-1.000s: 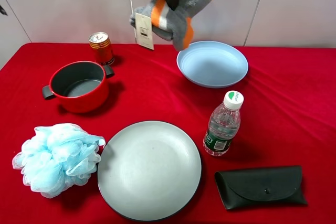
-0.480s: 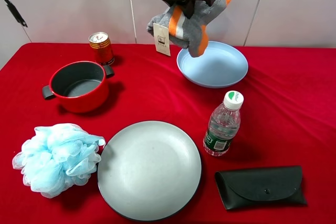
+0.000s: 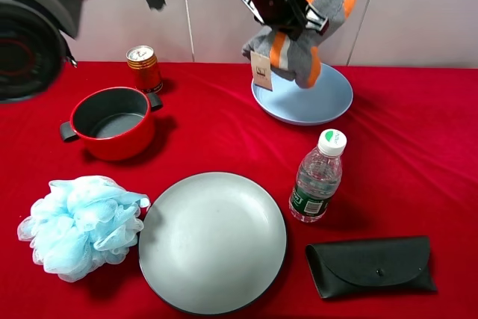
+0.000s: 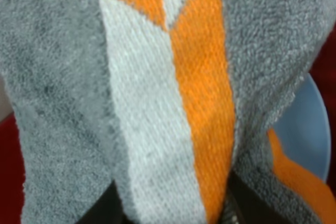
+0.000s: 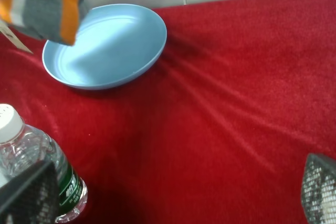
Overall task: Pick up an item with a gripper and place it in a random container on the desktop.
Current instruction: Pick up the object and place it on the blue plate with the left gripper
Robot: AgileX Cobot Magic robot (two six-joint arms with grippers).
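Next, my left gripper releases the grey towel and leaves it in the middle of the light-blue plate (image 3: pixel 306 93) that is behind the water bottle.
My left gripper (image 3: pixel 284 7) is shut on the grey towel (image 3: pixel 300 44) with orange and white stripes and holds it in the air over the left part of the light-blue plate (image 3: pixel 323 101). The pale paper tag (image 3: pixel 261 73) hangs from the towel's left side. In the left wrist view the towel (image 4: pixel 157 87) fills the picture, with a bit of the plate (image 4: pixel 304 129) behind it. The right wrist view shows the plate (image 5: pixel 110 45), the hanging towel (image 5: pixel 44 6) and my right gripper (image 5: pixel 173 198), open and empty above the red desktop (image 5: pixel 236 119).
A red two-handled pot (image 3: pixel 112 121) and a can (image 3: pixel 143 67) stand at the back left. A light-blue pouf (image 3: pixel 82 222) lies front left, a large grey plate (image 3: pixel 213 240) front middle. A water bottle (image 3: pixel 320 177) and a black case (image 3: pixel 371 265) are front right.
My left gripper has carried the towel to the right and a little lower, from left of the light-blue plate to over it. More of the left arm has come into view.
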